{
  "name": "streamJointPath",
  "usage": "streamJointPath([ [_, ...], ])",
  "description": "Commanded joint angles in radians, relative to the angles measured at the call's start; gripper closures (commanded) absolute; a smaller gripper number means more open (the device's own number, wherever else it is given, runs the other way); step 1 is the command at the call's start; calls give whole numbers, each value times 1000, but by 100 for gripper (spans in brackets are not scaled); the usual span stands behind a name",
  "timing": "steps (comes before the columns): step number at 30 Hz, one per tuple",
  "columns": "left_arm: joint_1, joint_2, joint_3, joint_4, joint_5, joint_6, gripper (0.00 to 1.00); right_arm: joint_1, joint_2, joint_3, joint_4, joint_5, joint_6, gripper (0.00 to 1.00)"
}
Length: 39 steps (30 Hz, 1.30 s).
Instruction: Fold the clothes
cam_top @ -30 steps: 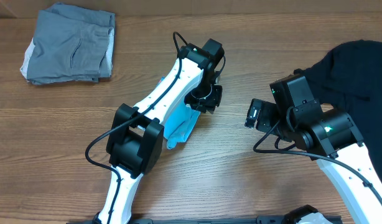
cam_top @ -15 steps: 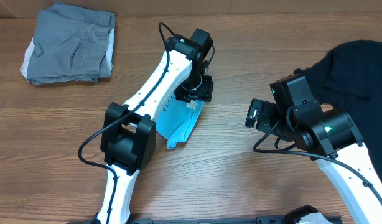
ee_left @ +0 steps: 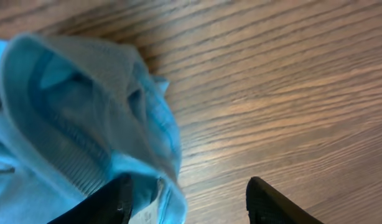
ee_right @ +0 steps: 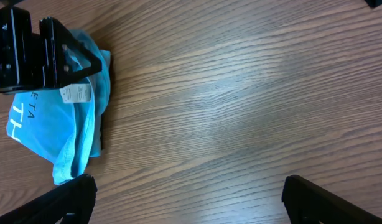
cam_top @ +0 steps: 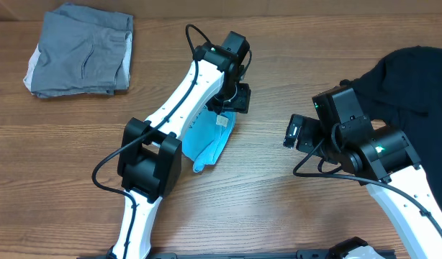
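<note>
The side edge of the light blue T-shirt curls over in a heap, so the robot's left gripper should take the T-shirt's curled edge (cam_top: 229,121) and pull it open before folding.
The light blue T-shirt (cam_top: 207,141) lies bunched in the middle of the table, with white lettering showing in the right wrist view (ee_right: 49,118). My left gripper (cam_top: 232,101) is at the shirt's far edge. In the left wrist view its jaws (ee_left: 188,190) are open, and a fold of the blue shirt (ee_left: 73,118) lies between them against the left finger. The black T-shirt (cam_top: 412,75) lies spread at the far right. My right gripper (cam_top: 292,133) is open and empty (ee_right: 191,190) over bare wood between the two shirts.
A folded grey garment (cam_top: 80,50) lies at the far left corner. The left arm (cam_top: 152,155) reaches across the blue shirt's left side. The right arm's body (cam_top: 372,155) overlaps the black shirt's near edge.
My left gripper has moved a little toward the far side, and more of the blue shirt now shows beside the arm. The right arm has not moved.
</note>
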Motion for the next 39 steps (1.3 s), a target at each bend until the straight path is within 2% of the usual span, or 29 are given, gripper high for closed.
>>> streamJointPath([
  [1,-27,11,-12,30,12,-8,39,-2,0,6,5,10,2,0],
  [7,-30,12,-56,89,3,-53,40,-2,0,6,5,10,2,0],
  [9,-28,12,-68,88,-44,-79,41,-2,0,6,5,10,2,0],
  [18,-29,12,-70,95,-74,-78,41,-2,0,6,5,10,2,0],
  [30,-81,63,-71,107,-66,-89,69,-2,0,6,5,10,2,0],
  [35,-109,62,-70,87,-47,-84,69,-2,0,6,5,10,2,0],
  [39,-120,62,-60,45,-3,-64,63,-2,0,6,5,10,2,0],
])
